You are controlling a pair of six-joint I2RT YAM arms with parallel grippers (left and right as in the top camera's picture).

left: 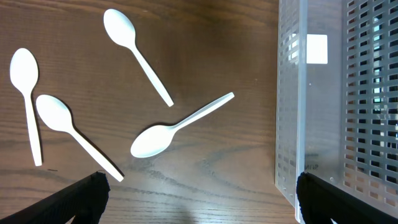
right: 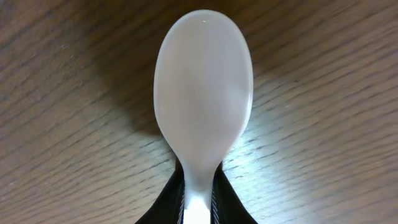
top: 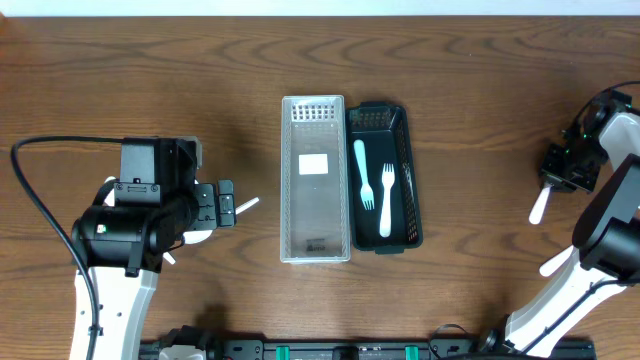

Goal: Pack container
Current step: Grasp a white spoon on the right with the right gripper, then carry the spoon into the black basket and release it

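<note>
Next, my right gripper lets go of the white spoon between the pale blue fork and the white fork (top: 374,185) in the dark green basket.
A clear perforated container (top: 315,235) stands mid-table, with a dark green basket (top: 412,190) touching its right side. A pale blue fork and a white fork lie in the basket. Several white spoons (left: 168,132) lie on the wood left of the container (left: 289,124). In the overhead view my left arm hides most of them; two handle tips and part of a bowl show. My left gripper (top: 228,203) is open and empty above those spoons; it also shows in the left wrist view (left: 199,199). My right gripper (top: 560,180), far right, is shut on a white spoon (top: 541,205). Its fingers (right: 199,202) pinch the neck below the bowl (right: 204,87).
The left arm's black cable (top: 40,190) loops over the table's left side. The right arm's white link (top: 600,230) lies along the right edge. Bare wood lies between the basket and the right gripper.
</note>
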